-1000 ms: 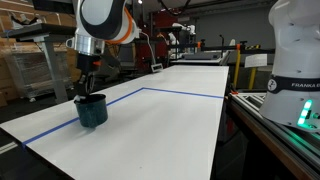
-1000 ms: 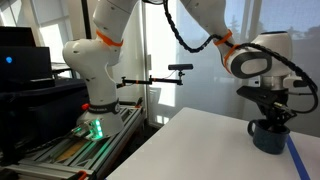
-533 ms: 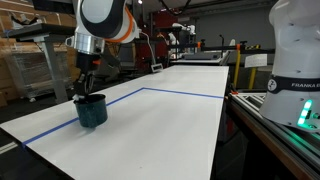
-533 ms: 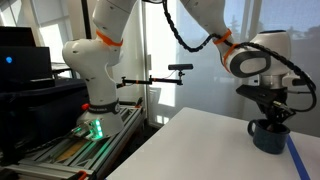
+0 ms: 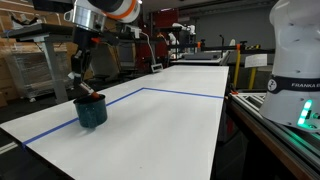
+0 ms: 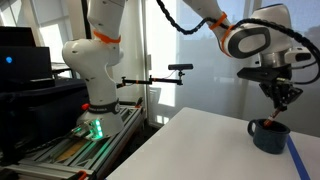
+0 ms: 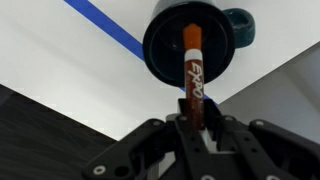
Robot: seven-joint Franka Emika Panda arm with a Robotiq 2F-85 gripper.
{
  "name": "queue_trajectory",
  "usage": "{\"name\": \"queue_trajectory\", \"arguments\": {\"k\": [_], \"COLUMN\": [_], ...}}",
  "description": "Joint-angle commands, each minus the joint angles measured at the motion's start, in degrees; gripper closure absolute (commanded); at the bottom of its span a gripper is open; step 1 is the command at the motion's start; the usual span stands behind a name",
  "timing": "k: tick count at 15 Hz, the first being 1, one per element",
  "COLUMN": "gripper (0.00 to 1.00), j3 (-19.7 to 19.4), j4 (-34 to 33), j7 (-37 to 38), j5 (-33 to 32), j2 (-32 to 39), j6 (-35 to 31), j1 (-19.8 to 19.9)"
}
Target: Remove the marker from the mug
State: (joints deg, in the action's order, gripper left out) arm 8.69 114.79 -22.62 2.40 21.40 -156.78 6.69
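Observation:
My gripper is holding the marker and will let go of it on the white table beside the mug, just inside the blue tape line's corner (image 5: pixel 141 102).
The dark teal mug (image 5: pixel 92 113) stands on the white table near the blue tape line; it also shows in an exterior view (image 6: pixel 268 137) and in the wrist view (image 7: pixel 160 48). My gripper (image 7: pixel 195 122) is shut on the marker (image 7: pixel 193 72), a thin dark stick with a reddish-orange end and pale tip. It holds the marker at a slant above the mug's opening. In both exterior views the gripper (image 5: pixel 77 82) (image 6: pixel 283 101) hangs a little above the mug. The marker's lower end (image 6: pixel 278 119) is about at rim level.
A blue tape line (image 5: pixel 180 93) frames the white table (image 5: pixel 170 130). My white base (image 5: pixel 298 60) stands by the table's side edge. Beyond the table are a rail, a camera on a stand (image 6: pixel 180 68) and lab clutter.
My gripper, down in the mug before, has risen straight up with the marker in its fingers. The mug has stayed in place.

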Motion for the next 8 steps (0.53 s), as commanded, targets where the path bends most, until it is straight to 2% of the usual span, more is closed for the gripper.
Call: {"name": "queue_trajectory", "arguments": {"k": [1,5,8], "gripper": [0.95,0.95,0.95], "j3": [0.1,-4.4,-8.1], "j4": [4.8,6.9,8.5], "j7": [0.2,3.2,7.1], "j5": [3.4,3.9,2.9], "j2": [-9.4,-15.9,-17.6], "j6": [7.9,18.4,23.7], "j1": [1.3,0.7,0.6]}}
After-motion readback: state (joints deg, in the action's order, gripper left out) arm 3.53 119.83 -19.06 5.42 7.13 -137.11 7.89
